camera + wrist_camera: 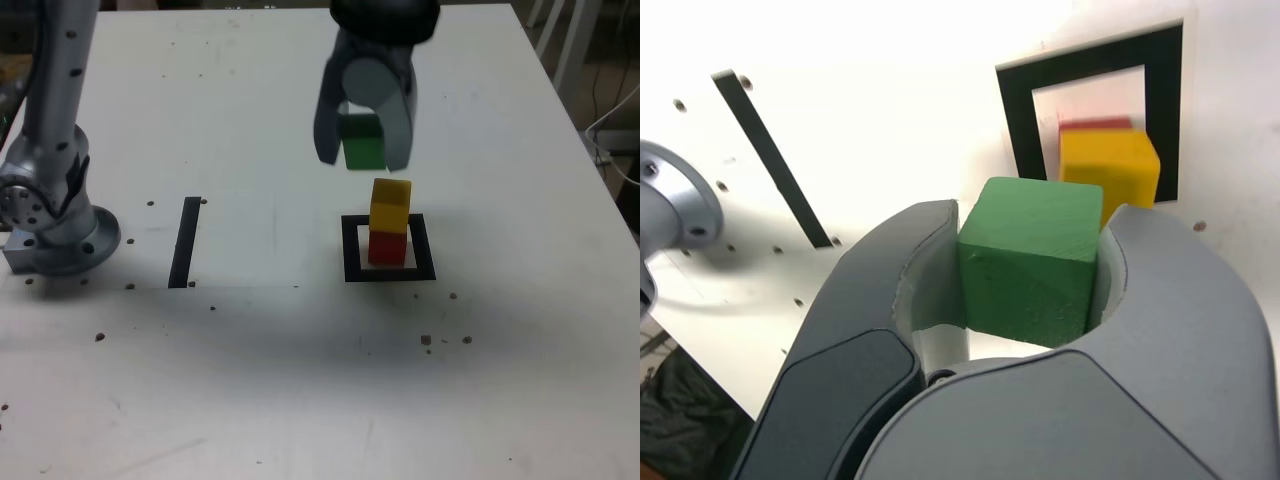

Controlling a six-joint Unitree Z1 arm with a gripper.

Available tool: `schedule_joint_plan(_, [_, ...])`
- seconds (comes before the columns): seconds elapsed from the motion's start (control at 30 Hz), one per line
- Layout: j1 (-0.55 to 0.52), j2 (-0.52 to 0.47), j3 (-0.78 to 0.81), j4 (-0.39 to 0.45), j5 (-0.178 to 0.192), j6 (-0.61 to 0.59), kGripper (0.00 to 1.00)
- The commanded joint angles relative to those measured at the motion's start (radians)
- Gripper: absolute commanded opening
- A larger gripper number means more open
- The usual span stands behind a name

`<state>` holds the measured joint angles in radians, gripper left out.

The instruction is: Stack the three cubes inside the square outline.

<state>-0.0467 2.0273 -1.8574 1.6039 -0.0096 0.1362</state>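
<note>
My gripper needs to let go of the green cube on top of the yellow cube (392, 188) (1112, 182), squarely over the red one.
The red cube (388, 247) sits inside the black square outline (350, 250) with the yellow cube (390, 205) stacked on top of it. My gripper (362, 150) hangs above and slightly behind this stack, shut on the green cube (362, 142). The wrist view shows the green cube (1032, 258) clamped between both grey fingers (910, 270), with the yellow cube (1108, 170) and a sliver of the red cube (1095, 124) beyond it inside the square outline (1018, 130).
A single straight black tape strip (186, 241) lies toward the exterior view's left of the outline. The arm's grey base (55, 215) stands at that view's far left. Small dark specks dot the white table (300, 380).
</note>
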Motion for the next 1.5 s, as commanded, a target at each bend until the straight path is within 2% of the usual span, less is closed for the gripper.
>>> schedule_joint_plan(0.0, [-0.013,0.018,-0.012,0.033,-0.015,-0.012,0.25])
schedule_joint_plan(0.27, [-0.030,0.051,-0.038,0.033,-0.034,-0.026,0.25])
schedule_joint_plan(0.57, [-0.028,0.071,-0.059,0.032,-0.007,-0.022,0.25])
schedule_joint_plan(1.07, [-0.014,0.101,-0.061,0.020,0.001,-0.014,0.27])
schedule_joint_plan(1.1, [-0.013,0.102,-0.061,0.019,0.002,-0.014,0.29])
schedule_joint_plan(1.17, [-0.012,0.104,-0.058,0.017,0.004,-0.013,0.42])
schedule_joint_plan(1.27, [-0.010,0.104,-0.048,0.017,0.005,-0.012,0.75])
schedule_joint_plan(1.33, [-0.009,0.103,-0.042,0.017,0.007,-0.012,0.90])
schedule_joint_plan(1.4, [-0.008,0.100,-0.039,0.017,0.009,-0.012,0.98])
schedule_joint_plan(1.47, [-0.008,0.097,-0.037,0.016,0.010,-0.013,0.99])
